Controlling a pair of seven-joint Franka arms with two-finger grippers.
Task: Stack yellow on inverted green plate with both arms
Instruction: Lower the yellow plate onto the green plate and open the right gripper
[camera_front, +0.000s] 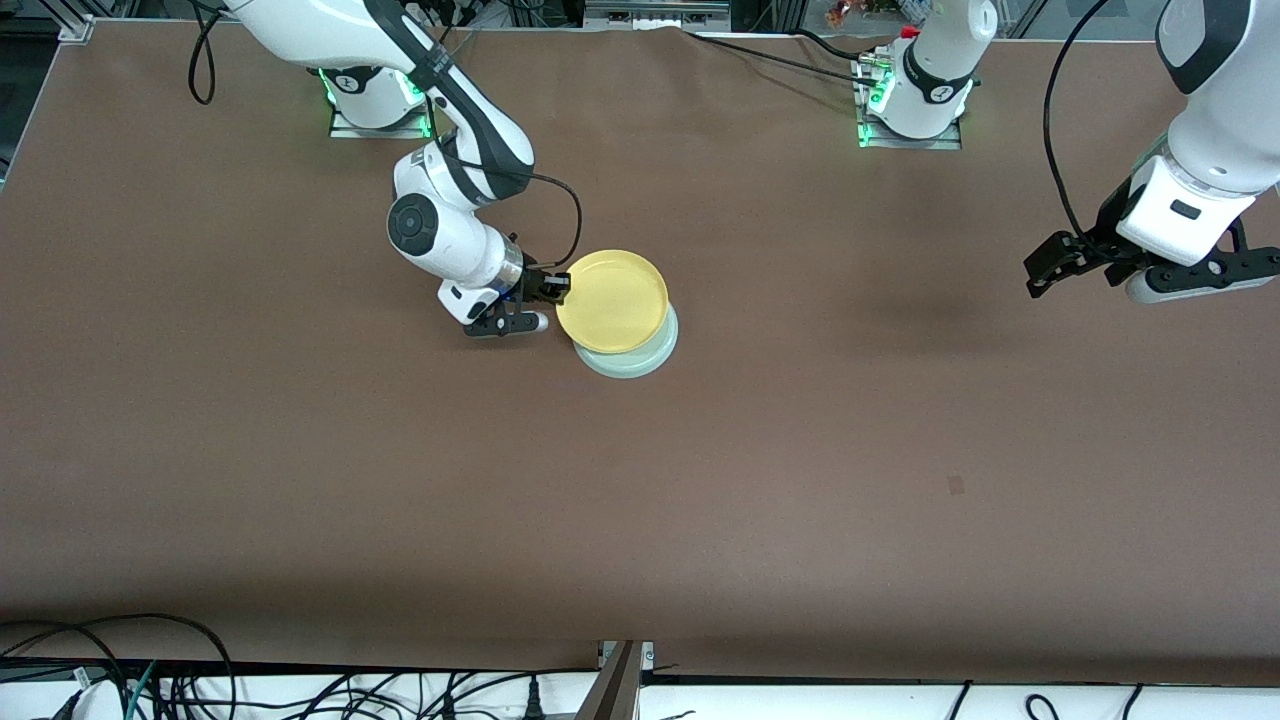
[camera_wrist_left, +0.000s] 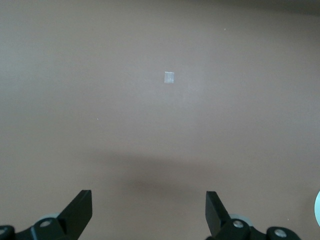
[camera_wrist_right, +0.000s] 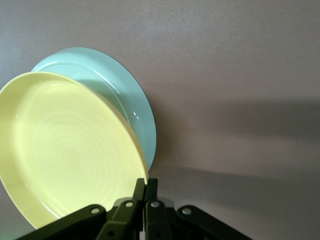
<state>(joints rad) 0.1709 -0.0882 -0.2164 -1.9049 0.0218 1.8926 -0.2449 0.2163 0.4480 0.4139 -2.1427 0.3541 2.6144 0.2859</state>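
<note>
I need to use my right gripper to set the yellow plate squarely down on the upturned base of the green plate (camera_front: 626, 317) (camera_wrist_right: 89, 119).
The yellow plate (camera_front: 612, 300) is held right side up, a little above and mostly over the pale green plate (camera_front: 640, 358), which lies upside down on the table near its middle. My right gripper (camera_front: 556, 287) is shut on the yellow plate's rim at the side toward the right arm's end. In the right wrist view the yellow plate (camera_wrist_right: 65, 150) covers much of the green plate (camera_wrist_right: 125, 100), and the gripper (camera_wrist_right: 146, 186) pinches its rim. My left gripper (camera_front: 1060, 262) is open and empty, up over bare table at the left arm's end; it also shows in the left wrist view (camera_wrist_left: 149, 212).
The brown table mat (camera_front: 800, 450) is bare apart from the plates. A small pale mark (camera_wrist_left: 169, 78) lies on the mat below the left gripper. Cables (camera_front: 150, 680) run along the table edge nearest the front camera.
</note>
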